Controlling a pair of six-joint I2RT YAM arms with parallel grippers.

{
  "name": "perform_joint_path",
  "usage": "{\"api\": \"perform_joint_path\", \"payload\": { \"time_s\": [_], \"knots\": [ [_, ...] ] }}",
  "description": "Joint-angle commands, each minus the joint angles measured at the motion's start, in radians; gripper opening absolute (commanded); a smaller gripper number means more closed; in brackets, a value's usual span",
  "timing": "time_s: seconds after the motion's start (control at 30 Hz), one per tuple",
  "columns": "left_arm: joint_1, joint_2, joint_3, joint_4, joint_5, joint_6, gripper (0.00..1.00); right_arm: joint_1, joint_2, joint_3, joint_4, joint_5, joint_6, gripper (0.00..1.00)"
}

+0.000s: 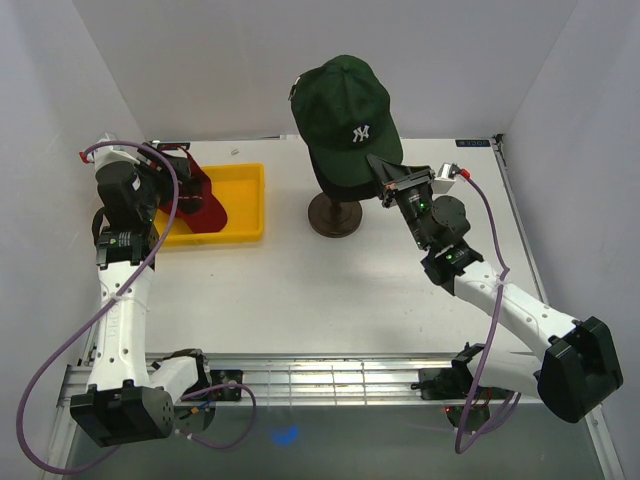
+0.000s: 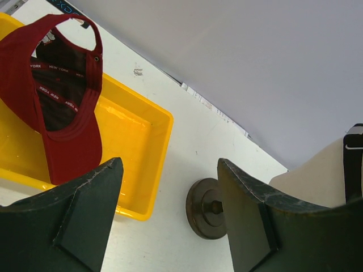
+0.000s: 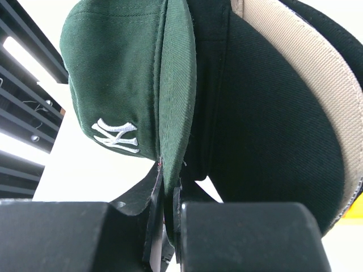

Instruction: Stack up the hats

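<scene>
Next, I move my left gripper to the red cap's near-side edge (image 1: 178, 211) (image 2: 43, 132), where its visor begins, and close it there.
A dark green cap (image 1: 345, 100) with a white NY logo sits on top of a stack on the stand at the back centre. My right gripper (image 1: 392, 180) is shut on its brim (image 3: 178, 85). In the right wrist view, a black cap (image 3: 261, 124) and a tan brim (image 3: 306, 73) lie under the green cap (image 3: 113, 73); the gripper (image 3: 168, 226) pinches the brim edge. A red cap (image 1: 200, 205) lies upside down in the yellow tray (image 1: 245, 200). My left gripper (image 1: 175, 185) is open and empty above the tray. It (image 2: 170, 215) is apart from the red cap (image 2: 62, 113).
The stand's dark round base (image 1: 335, 215) rests on the white table, right of the tray (image 2: 136, 130); it also shows in the left wrist view (image 2: 207, 208). White walls close in the back and sides. A metal rail (image 1: 320, 375) runs along the near edge.
</scene>
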Motion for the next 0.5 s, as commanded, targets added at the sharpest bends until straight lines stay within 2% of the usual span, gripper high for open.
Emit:
{"api": "perform_joint_path", "payload": {
  "time_s": [0.0,0.47],
  "knots": [
    [0.0,-0.009,0.002,0.01,-0.005,0.008,0.78,-0.024,0.123,-0.109,-0.646,0.063,-0.145,0.08],
    [0.0,-0.014,0.017,-0.01,-0.013,0.008,0.78,-0.025,0.144,-0.097,-0.763,0.059,-0.15,0.08]
  ]
}}
